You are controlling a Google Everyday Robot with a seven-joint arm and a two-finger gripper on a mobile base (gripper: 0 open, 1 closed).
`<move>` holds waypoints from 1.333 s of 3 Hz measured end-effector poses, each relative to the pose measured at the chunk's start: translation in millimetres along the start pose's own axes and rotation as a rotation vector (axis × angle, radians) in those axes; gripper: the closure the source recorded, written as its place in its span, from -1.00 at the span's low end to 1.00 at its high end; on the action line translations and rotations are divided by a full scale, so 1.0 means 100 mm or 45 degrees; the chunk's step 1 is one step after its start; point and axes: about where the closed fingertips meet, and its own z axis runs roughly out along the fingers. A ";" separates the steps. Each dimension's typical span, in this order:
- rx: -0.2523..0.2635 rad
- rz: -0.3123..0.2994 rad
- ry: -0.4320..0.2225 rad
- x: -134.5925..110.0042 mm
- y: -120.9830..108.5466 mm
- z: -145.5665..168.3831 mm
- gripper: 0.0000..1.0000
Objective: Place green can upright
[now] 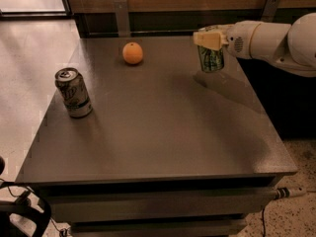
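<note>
Next, I let go of the green can upright on the grey table, at the far end of its shadow (201, 80). The can now hangs a little above the table.
The green can (211, 59) is a small dark green drink can with lighter markings. It hangs upright a little above the back right part of the grey table (158, 127). My gripper (209, 39) reaches in from the right on a white arm and is shut on the can's top. The can's shadow lies on the table just below and to the left of it.
A dark grey-and-silver can (73, 93) stands upright near the table's left edge. An orange (133, 53) sits at the back, left of centre. A wooden wall runs behind the table. Cables lie on the floor at the lower left and lower right.
</note>
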 end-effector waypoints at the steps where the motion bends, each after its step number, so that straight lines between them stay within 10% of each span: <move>1: -0.018 -0.054 -0.059 -0.01 0.04 0.01 1.00; 4: -0.122 -0.168 -0.169 0.15 0.08 0.22 1.00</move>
